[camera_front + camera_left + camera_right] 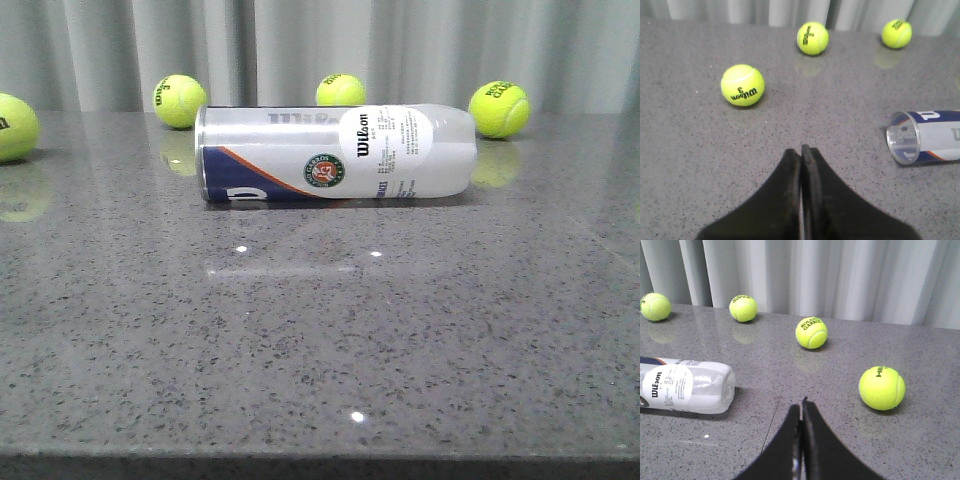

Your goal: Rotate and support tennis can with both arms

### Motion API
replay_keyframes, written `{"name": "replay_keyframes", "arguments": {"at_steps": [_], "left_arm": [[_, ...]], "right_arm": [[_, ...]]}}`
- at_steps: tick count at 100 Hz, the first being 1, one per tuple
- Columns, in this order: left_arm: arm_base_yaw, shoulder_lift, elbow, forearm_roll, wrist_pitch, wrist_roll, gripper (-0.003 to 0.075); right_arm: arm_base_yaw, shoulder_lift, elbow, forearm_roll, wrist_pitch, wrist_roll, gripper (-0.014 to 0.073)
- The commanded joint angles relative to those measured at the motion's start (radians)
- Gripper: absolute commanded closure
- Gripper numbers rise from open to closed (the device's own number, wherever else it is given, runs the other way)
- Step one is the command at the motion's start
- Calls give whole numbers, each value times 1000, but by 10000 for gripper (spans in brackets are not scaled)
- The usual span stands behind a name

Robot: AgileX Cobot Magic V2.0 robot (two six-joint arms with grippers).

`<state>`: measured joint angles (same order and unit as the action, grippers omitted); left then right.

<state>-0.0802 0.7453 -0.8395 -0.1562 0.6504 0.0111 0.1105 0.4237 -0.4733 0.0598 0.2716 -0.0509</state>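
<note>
The rounded clear end of the tennis can is to be farthest away. My left gripper needs to next go to the top of the tennis can's open rim [206,111] [909,114] and close there.
The tennis can [335,155] lies on its side on the grey stone table, its metal-rimmed open end to the left and its rounded clear end to the right. It is empty, with the Wilson label and round Roland Garros logo facing me. Neither arm shows in the front view. My left gripper [801,148] is shut and empty, short of the can's open rim [903,137]. My right gripper [801,404] is shut and empty, beside the can's rounded end [687,388] and apart from it.
Several yellow-green tennis balls lie on the table behind and beside the can: far left [15,127], back left [179,100], back middle [340,90], back right [499,108]. One ball [882,388] lies close to my right gripper. A grey curtain hangs behind the table [320,380].
</note>
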Motion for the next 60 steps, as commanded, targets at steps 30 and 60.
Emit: {"name": "replay_keyframes", "arguments": {"at_steps": [30, 60], "left_arm": [[2, 271, -165, -33, 23, -11, 741], [-4, 291, -165, -34, 28, 37, 710]], "right_arm": [[-6, 1, -28, -5, -79, 1, 662], [-6, 1, -28, -5, -79, 1, 662]]}}
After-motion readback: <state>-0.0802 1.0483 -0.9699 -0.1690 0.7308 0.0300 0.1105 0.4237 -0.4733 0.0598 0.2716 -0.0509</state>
